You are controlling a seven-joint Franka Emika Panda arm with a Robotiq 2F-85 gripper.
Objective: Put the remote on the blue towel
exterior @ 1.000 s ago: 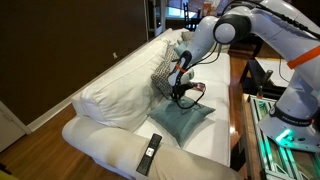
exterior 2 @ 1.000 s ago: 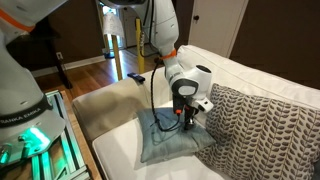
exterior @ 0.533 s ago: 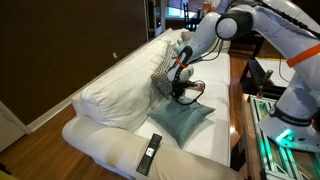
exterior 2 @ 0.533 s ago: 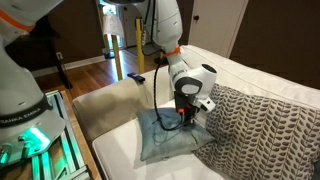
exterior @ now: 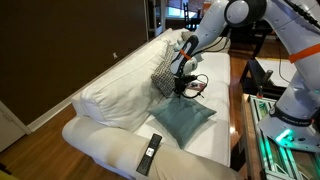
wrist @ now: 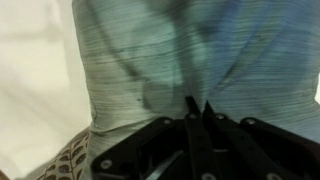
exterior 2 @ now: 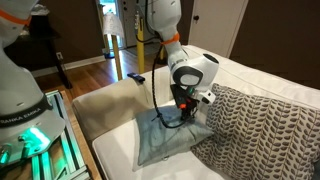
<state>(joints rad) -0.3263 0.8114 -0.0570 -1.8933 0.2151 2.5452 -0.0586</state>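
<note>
The blue pillow will be released farther along the white sofa seat (exterior: 204, 95), in front of the patterned cushion.
The blue pillow (exterior: 183, 120) is a teal cushion held over the white sofa seat; it also shows in the other exterior view (exterior 2: 165, 140) and fills the wrist view (wrist: 200, 50). My gripper (exterior: 180, 92) holds the blue pillow near its far edge, next to the patterned cushion, as the other exterior view (exterior 2: 185, 115) also shows. In the wrist view its fingertips (wrist: 197, 103) are pressed close together on the blue pillow's fabric. The small white-grey remote does not show in any view.
A grey-white patterned cushion (exterior: 163, 75) leans on the sofa back beside the blue pillow. A long black remote (exterior: 149, 152) lies on the sofa's near armrest. A dark cable loops from the wrist over the blue pillow. A table with equipment (exterior: 270, 125) stands beside the sofa.
My gripper has risen a little with the blue pillow and drawn slightly towards the patterned cushion. The black remote has not moved.
</note>
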